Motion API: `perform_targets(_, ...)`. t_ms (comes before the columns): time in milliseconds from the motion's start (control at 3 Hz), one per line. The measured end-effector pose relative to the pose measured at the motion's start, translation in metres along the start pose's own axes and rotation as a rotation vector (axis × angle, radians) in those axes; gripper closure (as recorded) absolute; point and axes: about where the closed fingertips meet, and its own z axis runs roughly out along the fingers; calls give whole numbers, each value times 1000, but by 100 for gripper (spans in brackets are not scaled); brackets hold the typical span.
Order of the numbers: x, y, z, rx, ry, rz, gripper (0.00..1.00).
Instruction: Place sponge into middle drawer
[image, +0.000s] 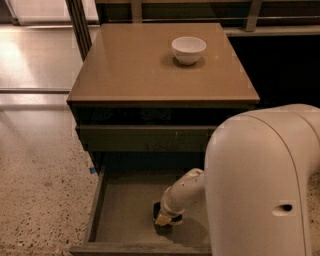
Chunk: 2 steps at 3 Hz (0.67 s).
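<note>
My gripper needs to let go of the sponge on the middle drawer's bottom near the front (161, 221), about halfway between its sides.
The middle drawer (122, 207) is pulled open below the cabinet top, with dark side walls and a flat grey-brown floor. The sponge (161, 219) lies low on the drawer floor near the front, right of centre; a yellow corner and a dark top show. My gripper (168, 216) is down inside the drawer right at the sponge, at the end of my white forearm (182, 192). The wrist hides most of the sponge and the contact between them.
A white bowl (188, 49) stands at the back of the brown cabinet top (140, 75). A shut drawer front (145, 138) sits above the open one. My large white arm housing (260, 185) fills the lower right. Speckled floor (40, 190) lies to the left.
</note>
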Motion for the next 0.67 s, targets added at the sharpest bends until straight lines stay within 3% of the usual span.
perform_targets(667, -7, 6, 60, -110, -70, 70, 100)
